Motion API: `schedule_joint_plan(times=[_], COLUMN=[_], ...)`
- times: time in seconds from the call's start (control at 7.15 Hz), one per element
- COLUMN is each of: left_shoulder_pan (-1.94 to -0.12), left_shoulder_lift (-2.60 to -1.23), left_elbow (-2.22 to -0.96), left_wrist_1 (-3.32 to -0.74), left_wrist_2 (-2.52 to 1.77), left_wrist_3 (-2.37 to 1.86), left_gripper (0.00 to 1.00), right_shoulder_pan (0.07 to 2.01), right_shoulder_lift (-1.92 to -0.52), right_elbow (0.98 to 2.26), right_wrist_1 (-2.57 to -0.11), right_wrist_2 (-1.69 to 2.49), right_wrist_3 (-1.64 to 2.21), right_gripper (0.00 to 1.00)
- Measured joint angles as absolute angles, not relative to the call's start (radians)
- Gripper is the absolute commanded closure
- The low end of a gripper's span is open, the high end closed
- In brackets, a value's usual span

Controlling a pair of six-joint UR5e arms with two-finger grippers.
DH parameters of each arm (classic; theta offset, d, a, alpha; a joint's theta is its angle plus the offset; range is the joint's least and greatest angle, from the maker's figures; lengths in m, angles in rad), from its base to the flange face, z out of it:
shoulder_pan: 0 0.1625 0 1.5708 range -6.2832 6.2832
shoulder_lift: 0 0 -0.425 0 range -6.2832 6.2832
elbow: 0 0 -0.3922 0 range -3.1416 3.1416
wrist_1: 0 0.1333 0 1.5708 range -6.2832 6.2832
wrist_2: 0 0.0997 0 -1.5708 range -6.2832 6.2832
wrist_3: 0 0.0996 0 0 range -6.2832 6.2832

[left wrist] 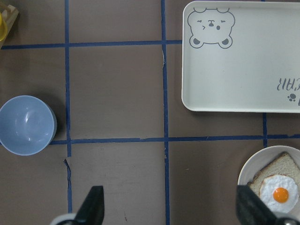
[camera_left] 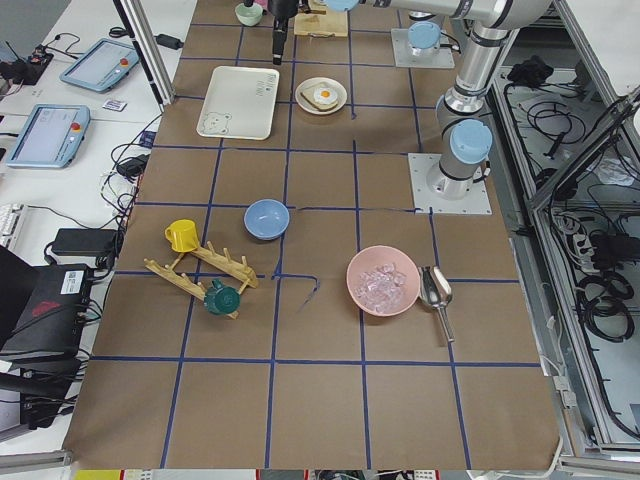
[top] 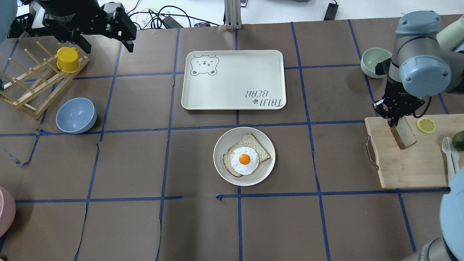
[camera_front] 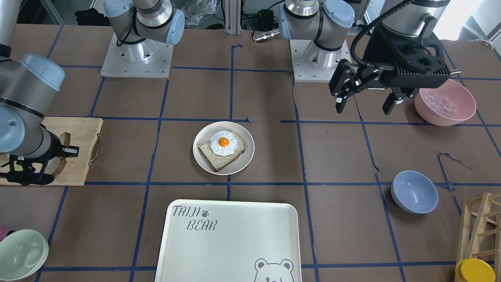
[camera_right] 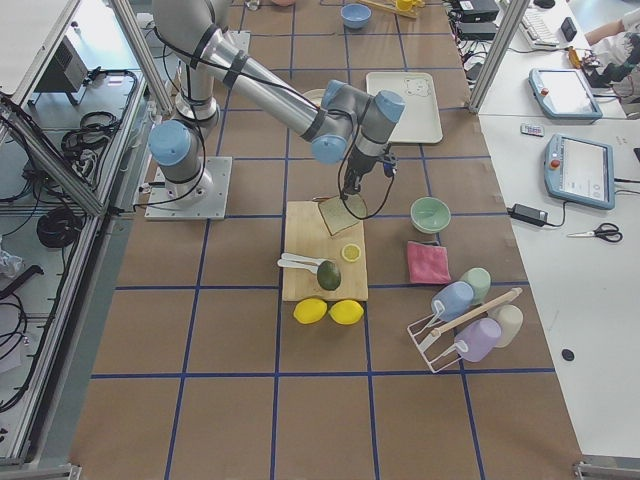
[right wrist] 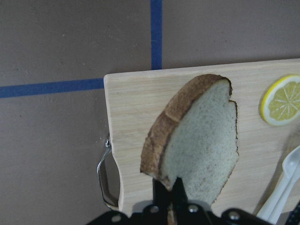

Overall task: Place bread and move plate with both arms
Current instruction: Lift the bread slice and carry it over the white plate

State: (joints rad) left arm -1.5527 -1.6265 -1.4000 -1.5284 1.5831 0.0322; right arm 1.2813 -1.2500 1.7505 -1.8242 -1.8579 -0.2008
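Observation:
My right gripper is going to release the plain bread slice on top of the fried egg (camera_front: pixel 226 143) on the round off-white plate.
My right gripper (top: pixel 394 122) is shut on the plain bread slice (top: pixel 403 136) and holds it on edge, just above the wooden cutting board (top: pixel 406 166). The right wrist view shows the fingers pinching the slice's lower edge (right wrist: pixel 197 136). The round off-white plate (top: pixel 264 170) sits mid-table and carries a bread slice with a fried egg (top: pixel 244 159). My left gripper (camera_front: pixel 364 107) is open and empty, raised high above the table's left side, apart from the plate (camera_front: pixel 238 164).
The cream "TAIJI BEAR" tray (top: pixel 233 79) lies just beyond the plate. A blue bowl (top: pixel 76 115), a wooden rack (top: pixel 29 87) with a yellow cup (top: pixel 67 59), a pink bowl (camera_front: pixel 445 102) and a green bowl (top: pixel 373 62) stand around. A lemon slice (top: pixel 426 125) lies on the board.

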Motion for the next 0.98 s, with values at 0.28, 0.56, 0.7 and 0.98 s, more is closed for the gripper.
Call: schedule_joint_plan(times=[0.28,0.56,0.7,0.98], left_shoulder_pan=[-1.552,-1.552,-1.552,-1.553], left_shoulder_lift=[-1.626,-1.625,-1.625,-1.621], left_elbow=[-1.400,-1.400,-1.401,-1.409], left_wrist_1=[-1.528,-1.529,-1.529,-1.528], left_wrist_2=[1.583,1.583,1.583,1.584], left_wrist_3=[0.032,0.032,0.033,0.034], left_gripper=[0.00,0.00,0.00,0.00], right_shoulder_pan=[1.370,1.544,1.636,1.767], right_shoulder_lift=[-1.297,-1.317,-1.315,-1.299], right_elbow=[1.660,1.591,1.575,1.568], right_wrist_1=[-1.647,-1.536,-1.523,-1.553], right_wrist_2=[-1.811,-1.697,-1.613,-1.461], right_wrist_3=[-0.048,0.251,0.429,0.711], right_gripper=[1.00,1.00,1.00,1.00])
